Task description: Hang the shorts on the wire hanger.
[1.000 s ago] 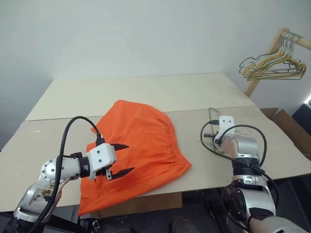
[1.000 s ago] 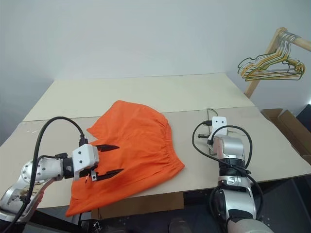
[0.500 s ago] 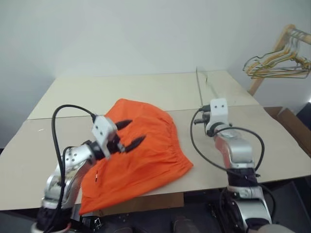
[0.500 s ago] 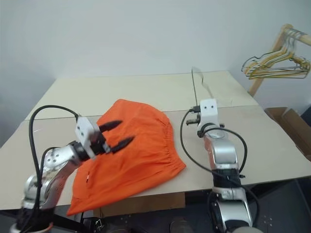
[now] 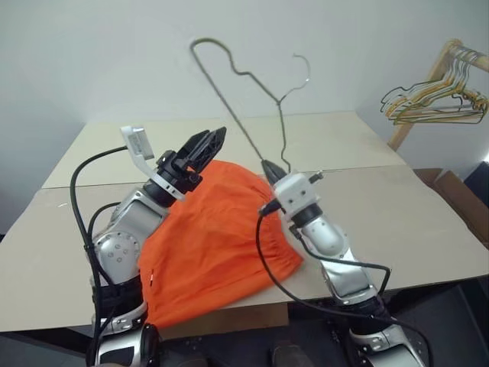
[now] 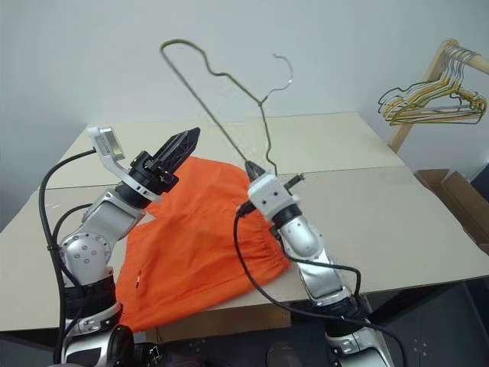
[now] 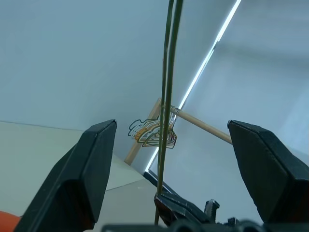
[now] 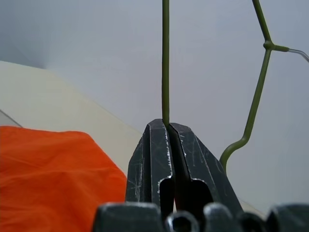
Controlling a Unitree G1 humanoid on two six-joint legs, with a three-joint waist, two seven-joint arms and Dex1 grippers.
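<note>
The wire hanger's bottom bar is pinched in my right gripper, so my left gripper will hold that bar while my right gripper takes the hanger's near corner [image 5: 288, 166].
The orange shorts [image 5: 206, 245] lie spread on the table [image 5: 382, 222]. My right gripper [image 5: 269, 167] is shut on the thin green wire hanger [image 5: 229, 107] and holds it up over the shorts, with its hook [image 5: 302, 73] at the top right. In the right wrist view the fingertips [image 8: 157, 133] pinch the wire [image 8: 165, 58]. My left gripper [image 5: 208, 145] is open, raised above the shorts' far edge and left of the hanger, not touching it. In the left wrist view its fingers [image 7: 99, 154] stand wide apart, with the wire [image 7: 166, 72] ahead between them.
A bunch of yellow, green and grey hangers [image 5: 432, 103] hangs on a wooden rack at the far right. A cardboard box [image 5: 458, 199] stands beyond the table's right edge. The table's far half lies behind the arms.
My right gripper has lifted the hanger off the table and swung it left and up, over the shorts. My left gripper has risen from the shorts and turned towards the hanger, still open.
</note>
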